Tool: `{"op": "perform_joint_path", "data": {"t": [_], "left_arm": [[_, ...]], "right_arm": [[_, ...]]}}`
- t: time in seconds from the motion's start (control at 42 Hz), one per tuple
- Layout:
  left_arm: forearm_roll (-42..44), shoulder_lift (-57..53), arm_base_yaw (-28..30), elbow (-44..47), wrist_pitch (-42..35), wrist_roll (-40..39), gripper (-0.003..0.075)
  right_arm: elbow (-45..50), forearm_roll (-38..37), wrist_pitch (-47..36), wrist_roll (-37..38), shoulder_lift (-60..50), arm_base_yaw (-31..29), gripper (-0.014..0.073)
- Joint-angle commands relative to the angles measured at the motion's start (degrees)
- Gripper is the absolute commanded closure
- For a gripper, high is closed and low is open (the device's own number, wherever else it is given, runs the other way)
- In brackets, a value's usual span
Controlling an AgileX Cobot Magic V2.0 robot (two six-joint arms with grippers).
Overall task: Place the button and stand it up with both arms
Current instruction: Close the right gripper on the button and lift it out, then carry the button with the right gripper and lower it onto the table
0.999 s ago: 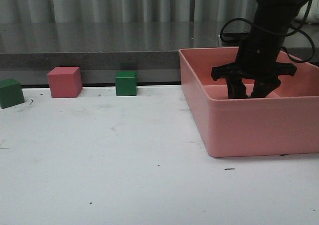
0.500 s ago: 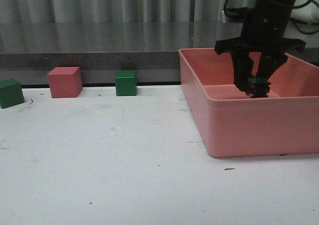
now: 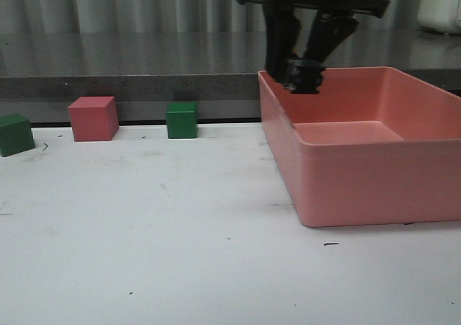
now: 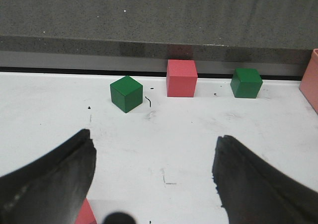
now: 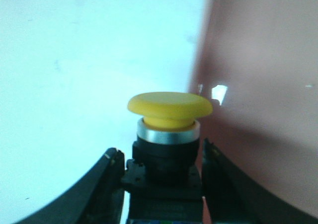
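Note:
Next, I release the button from my right gripper on the open white table (image 3: 124,202) in front of the pink cube.
My right gripper (image 3: 302,71) is shut on the button (image 3: 303,76) and holds it in the air above the left wall of the pink bin (image 3: 360,174). In the right wrist view the button (image 5: 169,129) shows its yellow cap, silver ring and black collar, with my right gripper (image 5: 163,159) clamped on its dark base. My left gripper (image 4: 154,159) is open and empty over the white table (image 4: 164,134); it does not show in the front view.
A green cube (image 3: 16,133), a pink cube (image 3: 94,117) and a second green cube (image 3: 182,119) stand along the table's back edge. They also show in the left wrist view as a green cube (image 4: 126,93), a pink cube (image 4: 181,78) and a green cube (image 4: 246,82). A grey ledge (image 3: 144,80) runs behind.
My right gripper has risen out of the pink bin with the button in it and moved left, to above the bin's left wall.

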Motion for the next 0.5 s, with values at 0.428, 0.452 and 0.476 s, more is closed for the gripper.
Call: {"op": "perform_joint_path", "data": {"t": [0.428,0.452,0.476], "left_arm": [[-0.34,0.56,-0.46,-1.93,-4.47,-0.23,0.0228],[-0.34,0.56,-0.46,-1.93,-4.47,-0.23,0.0229],[-0.34,0.56,-0.46,-1.93,-4.47,-0.23,0.0229]], "right_arm": [[-1.75,7.52,-8.12,0.90,-2.97,5.88,0.0284],[-1.75,8.42,-8.18,0.90,-2.69,5.94,0.0284],[-1.75,9.36,-8.48,0.90,-2.41,5.94,0.0284]]}}
